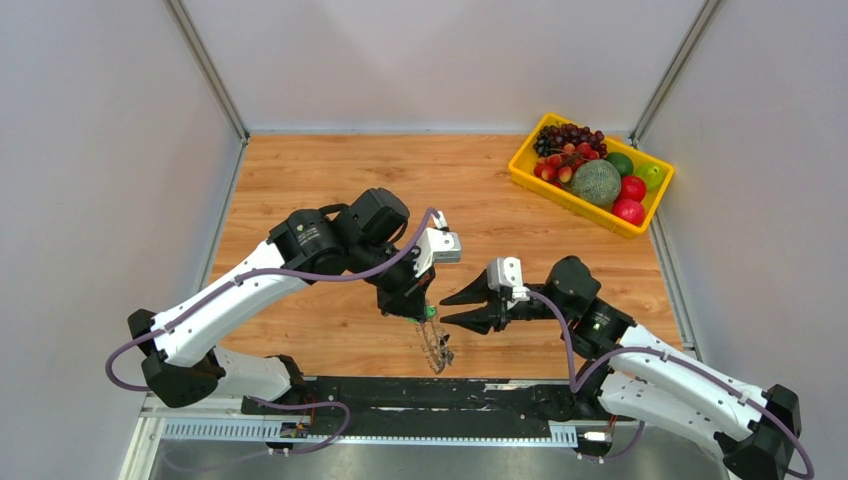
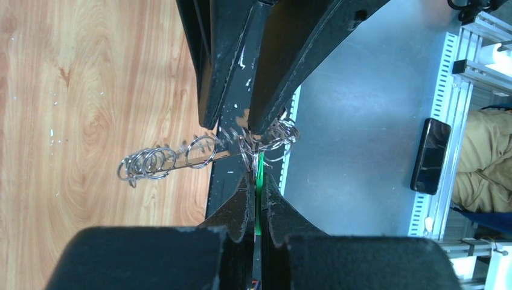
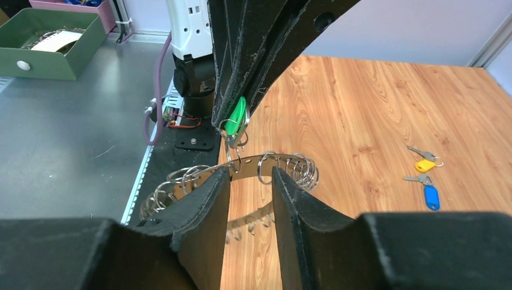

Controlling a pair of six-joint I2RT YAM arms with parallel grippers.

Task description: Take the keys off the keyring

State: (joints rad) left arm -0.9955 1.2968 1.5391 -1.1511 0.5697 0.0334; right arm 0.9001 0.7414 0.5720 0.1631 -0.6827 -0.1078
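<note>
Next, I lift my right gripper and pinch that ring [image 3: 234, 156] first, because it straddles the band below the small ring that links the green key.
My left gripper [image 1: 418, 308] is shut on a green plastic key head [image 2: 259, 172] and holds it above the table's near edge. The keyring [image 1: 435, 346], a curved metal band strung with several small silver rings, hangs from it. The band also shows in the left wrist view [image 2: 160, 161] and the right wrist view [image 3: 253, 162]. My right gripper [image 1: 446, 309] is open just to the right; in its wrist view [image 3: 250, 176] its fingertips [image 3: 222, 176] straddle the band without gripping it. Two loose keys, one yellow-headed [image 3: 424, 164] and one blue-headed [image 3: 430, 197], lie on the wood.
A yellow tray [image 1: 522, 166] of fruit stands at the back right corner. A black rail [image 1: 400, 392] runs along the table's near edge. Off the table are a phone [image 2: 430, 155] and a green box [image 3: 57, 60] on the grey bench.
</note>
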